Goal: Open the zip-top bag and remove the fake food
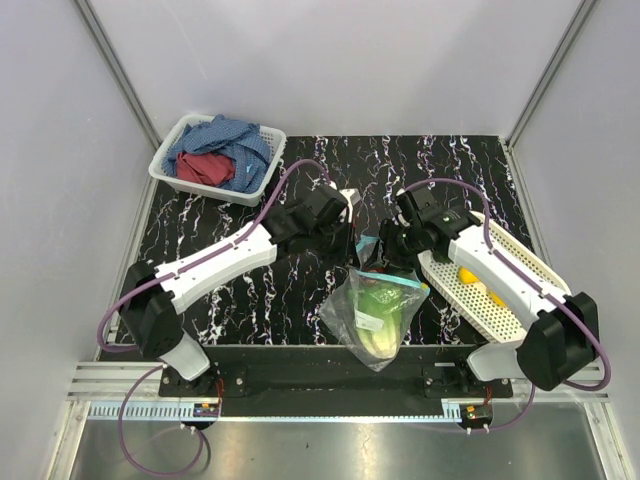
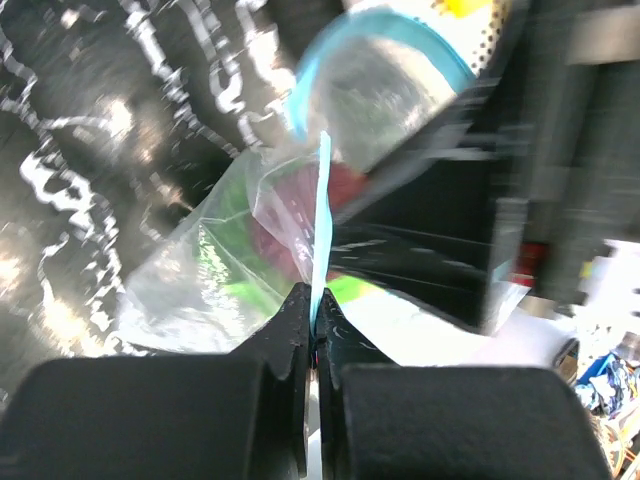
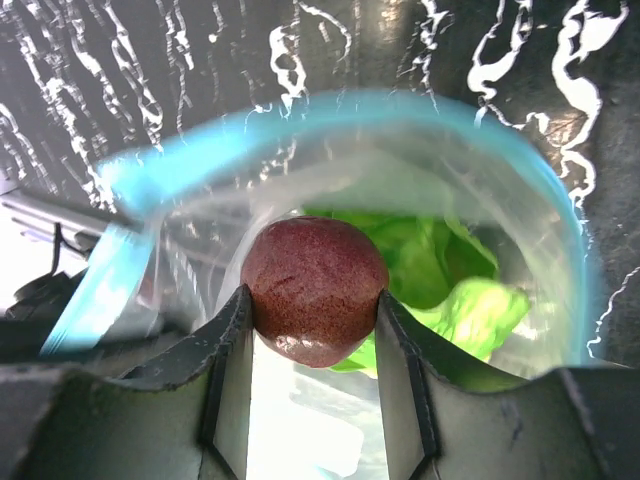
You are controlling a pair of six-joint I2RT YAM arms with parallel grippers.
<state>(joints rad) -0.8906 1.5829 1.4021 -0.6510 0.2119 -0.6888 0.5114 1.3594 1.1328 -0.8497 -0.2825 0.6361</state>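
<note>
The robot's right gripper will release the purple-red round piece in the white oval basket (image 1: 441, 271), by the basket's rim nearest the bag.
The clear zip-top bag (image 1: 372, 318) stands near the table's front edge between both arms, its teal zip strip (image 3: 350, 108) spread into a wide open mouth. My left gripper (image 2: 315, 300) is shut on one side of that strip (image 2: 322, 215), pinching it flat between the fingertips. My right gripper (image 3: 313, 300) is at the mouth, shut on a dark purple-red round piece (image 3: 313, 285) of the fake food. Light-green lettuce (image 3: 440, 270) lies lower inside the bag. In the top view both grippers, left (image 1: 352, 242) and right (image 1: 392, 250), meet just above the bag.
A white perforated oval basket (image 1: 482, 312) lies under the right arm with yellow fruit in it. A white square basket (image 1: 262, 172) holding blue and red cloths (image 1: 215, 155) stands at the back left. The table is black marbled.
</note>
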